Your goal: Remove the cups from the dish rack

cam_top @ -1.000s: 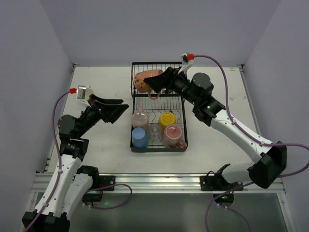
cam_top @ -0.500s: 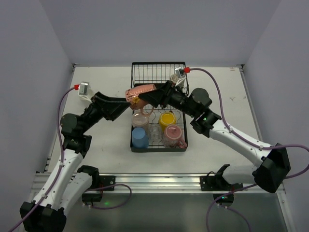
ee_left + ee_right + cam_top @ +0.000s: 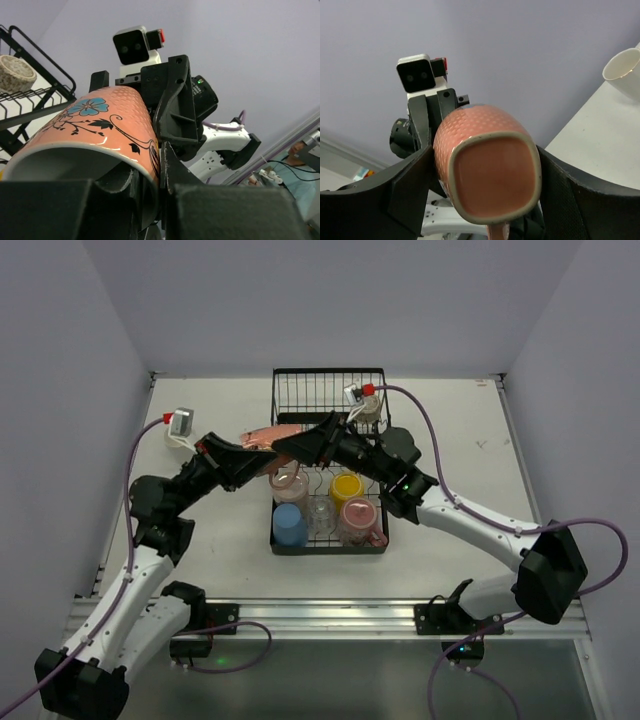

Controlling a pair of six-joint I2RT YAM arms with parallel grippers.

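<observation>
My left gripper should set the salmon-pink flowered mug down for me on the table (image 3: 223, 450), in the space between the white cup and the dish rack.
A salmon-pink flowered mug (image 3: 266, 435) hangs on its side above the table, just left of the black wire dish rack (image 3: 330, 550). My right gripper (image 3: 292, 443) is shut across its body; in the right wrist view the mug's base (image 3: 492, 180) fills the gap between the fingers (image 3: 410, 175). My left gripper (image 3: 250, 447) is shut on the mug's rim (image 3: 95, 125), one finger inside and one outside. In the rack's lower tier stand a blue cup (image 3: 288, 524), a yellow cup (image 3: 346, 486), a pink patterned cup (image 3: 357, 520) and clear glasses (image 3: 319, 515).
A small grey-beige cup (image 3: 15, 72) sits on the rack's upper shelf (image 3: 35, 97). A white cup (image 3: 622, 72) stands on the table in the right wrist view. The two arms meet over the table's left-centre, close to the middle of the rack's left side.
The right gripper carried the mug off the upper shelf and to the left. The left arm swung in from the left, and its open jaws shut on the mug's rim.
</observation>
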